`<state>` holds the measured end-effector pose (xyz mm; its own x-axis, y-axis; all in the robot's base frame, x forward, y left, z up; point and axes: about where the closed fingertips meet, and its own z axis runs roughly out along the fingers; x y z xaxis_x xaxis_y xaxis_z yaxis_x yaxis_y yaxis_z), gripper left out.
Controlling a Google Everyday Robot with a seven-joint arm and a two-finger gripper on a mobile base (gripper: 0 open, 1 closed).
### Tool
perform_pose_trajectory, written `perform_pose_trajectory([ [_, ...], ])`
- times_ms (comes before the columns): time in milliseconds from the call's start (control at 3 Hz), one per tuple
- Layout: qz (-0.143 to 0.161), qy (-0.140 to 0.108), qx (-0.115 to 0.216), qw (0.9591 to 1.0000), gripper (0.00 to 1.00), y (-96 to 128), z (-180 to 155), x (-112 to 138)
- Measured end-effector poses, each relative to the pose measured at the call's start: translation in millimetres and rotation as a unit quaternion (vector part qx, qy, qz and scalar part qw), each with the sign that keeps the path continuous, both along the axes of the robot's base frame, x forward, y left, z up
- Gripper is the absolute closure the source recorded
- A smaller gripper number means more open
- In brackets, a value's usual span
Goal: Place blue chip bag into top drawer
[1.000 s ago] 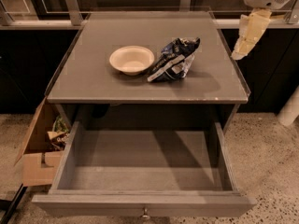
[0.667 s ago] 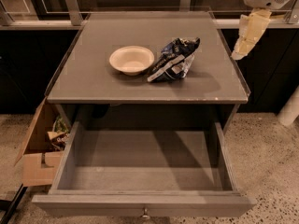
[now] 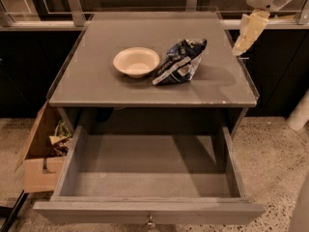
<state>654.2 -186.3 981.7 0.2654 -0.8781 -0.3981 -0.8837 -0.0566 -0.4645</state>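
Next, I close my gripper on the far end point(image 3: 190, 49) of the blue chip bag, the end that points away from the cream bowl.
The blue chip bag point(image 3: 178, 62) lies crumpled on the grey cabinet top point(image 3: 96, 76), right of centre, just right of a cream bowl point(image 3: 136, 61). The top drawer point(image 3: 149, 175) below is pulled fully out towards me, its grey inside bare, with a small metal knob point(image 3: 150, 221) on its front. My gripper point(image 3: 231, 19) hangs at the top right, above the cabinet's back right corner. It is up and to the right of the bag, apart from it. Its cream fingers point(image 3: 249, 30) stand apart and hold nothing.
An open brown cardboard box point(image 3: 41, 153) with scraps stands on the floor left of the drawer. Metal rails and glass point(image 3: 72, 4) run behind the cabinet. A white post point(image 3: 300, 112) stands at the right. The floor is speckled.
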Motion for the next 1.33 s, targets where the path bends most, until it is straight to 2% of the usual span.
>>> perform_pose_trajectory([
  [333,0.012,0.005,0.013,0.9998,0.00,5,-13,20],
  [1000,0.049,0.047,0.026,0.9973,0.00,35,-46,42],
  [1333,0.052,0.067,0.045,0.9954,0.00,49,-55,47],
])
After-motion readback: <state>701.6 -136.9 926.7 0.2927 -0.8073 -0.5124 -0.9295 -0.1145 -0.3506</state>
